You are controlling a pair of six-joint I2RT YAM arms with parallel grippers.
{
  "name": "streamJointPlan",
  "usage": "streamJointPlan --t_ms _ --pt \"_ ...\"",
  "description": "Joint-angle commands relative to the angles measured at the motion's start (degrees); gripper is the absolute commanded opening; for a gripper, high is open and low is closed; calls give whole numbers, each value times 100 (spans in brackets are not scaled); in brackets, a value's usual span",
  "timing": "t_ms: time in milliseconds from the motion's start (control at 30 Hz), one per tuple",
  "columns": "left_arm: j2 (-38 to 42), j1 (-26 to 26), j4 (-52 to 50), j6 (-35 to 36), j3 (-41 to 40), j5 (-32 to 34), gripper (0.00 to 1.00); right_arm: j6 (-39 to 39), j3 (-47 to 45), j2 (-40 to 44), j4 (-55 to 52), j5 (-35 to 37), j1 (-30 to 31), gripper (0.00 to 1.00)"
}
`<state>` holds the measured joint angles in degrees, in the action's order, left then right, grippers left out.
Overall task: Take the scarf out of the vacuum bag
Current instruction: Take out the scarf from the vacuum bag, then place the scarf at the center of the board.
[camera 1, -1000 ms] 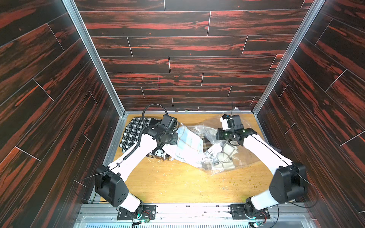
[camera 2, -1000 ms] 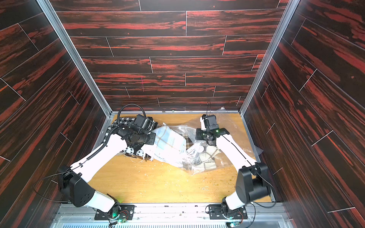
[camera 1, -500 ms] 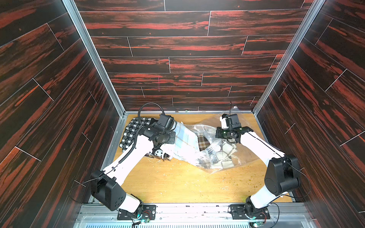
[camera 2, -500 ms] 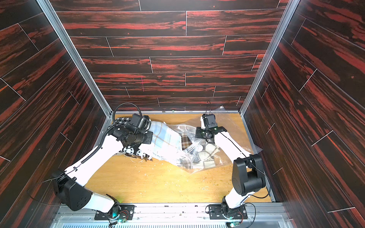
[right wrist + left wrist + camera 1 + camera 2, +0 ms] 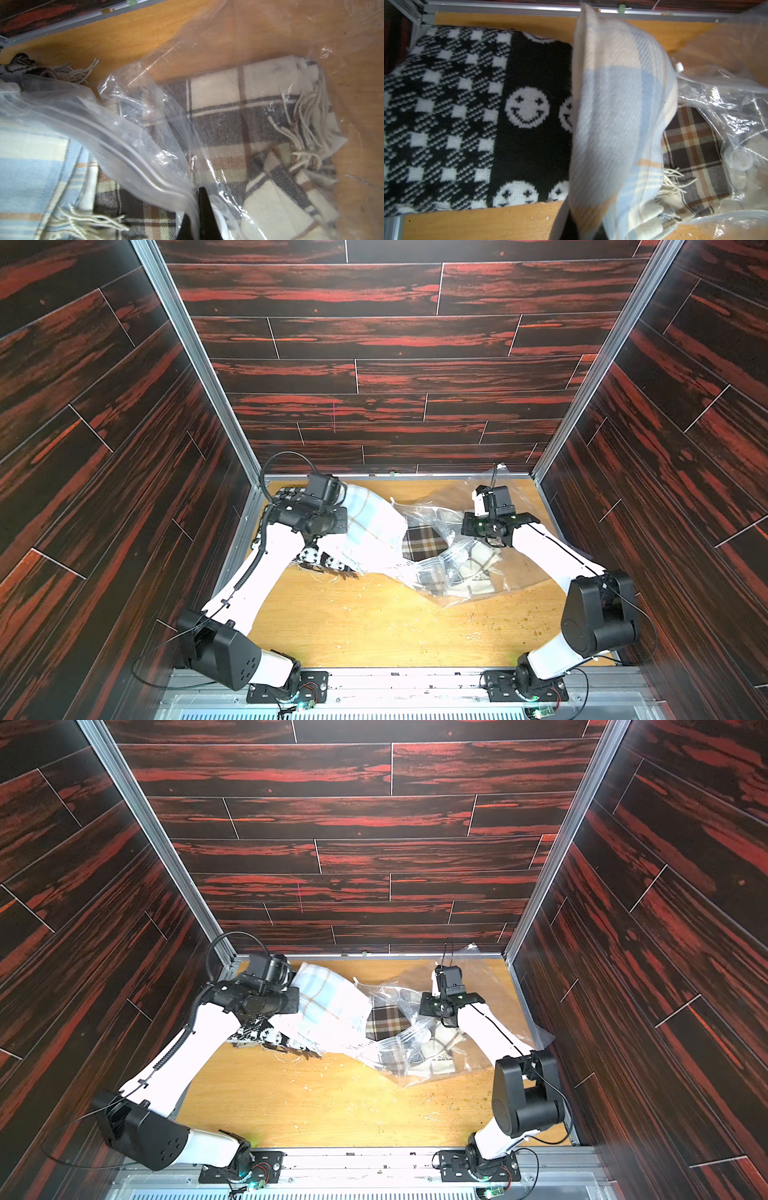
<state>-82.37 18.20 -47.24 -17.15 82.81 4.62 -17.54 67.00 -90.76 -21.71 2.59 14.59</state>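
Observation:
The light-blue plaid scarf will go down from my left gripper and lie on top of the black-and-white houndstooth scarf (image 5: 314,524) (image 5: 524,122), where I will put it.
My left gripper (image 5: 581,228) is shut on a light-blue plaid scarf (image 5: 618,124), which hangs lifted over the table's back left in both top views (image 5: 374,522) (image 5: 332,1002). The scarf's fringed tail still lies at the mouth of the clear vacuum bag (image 5: 432,516). My right gripper (image 5: 195,209) is shut on the bag's zip-seal edge (image 5: 145,153), at the middle of the bag's mouth (image 5: 478,533). A cream plaid scarf (image 5: 249,124) lies inside the bag. A dark brown plaid scarf (image 5: 424,541) shows at the bag's mouth.
A black-and-white houndstooth scarf with smiley faces (image 5: 467,114) (image 5: 324,562) lies flat at the table's back left corner, under my left arm. Side walls stand close on both sides. Bare wooden table (image 5: 374,622) lies toward the front.
My left gripper has drawn the light-blue scarf leftward and back, farther out of the bag. The dark brown plaid scarf is now uncovered. My right gripper keeps its hold on the bag.

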Motion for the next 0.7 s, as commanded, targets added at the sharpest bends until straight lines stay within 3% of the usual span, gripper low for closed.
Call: streamJointPlan --t_ms 0,300,667 --pt "247 -259 -124 97 250 106 0 102 -109 166 -135 281 -162 0" --pt "148 -963 136 70 384 -159 0 164 -225 310 -181 386 -395 0" --pt "-398 -1151 117 150 1592 -201 0 145 -330 375 -111 348 -441 0"
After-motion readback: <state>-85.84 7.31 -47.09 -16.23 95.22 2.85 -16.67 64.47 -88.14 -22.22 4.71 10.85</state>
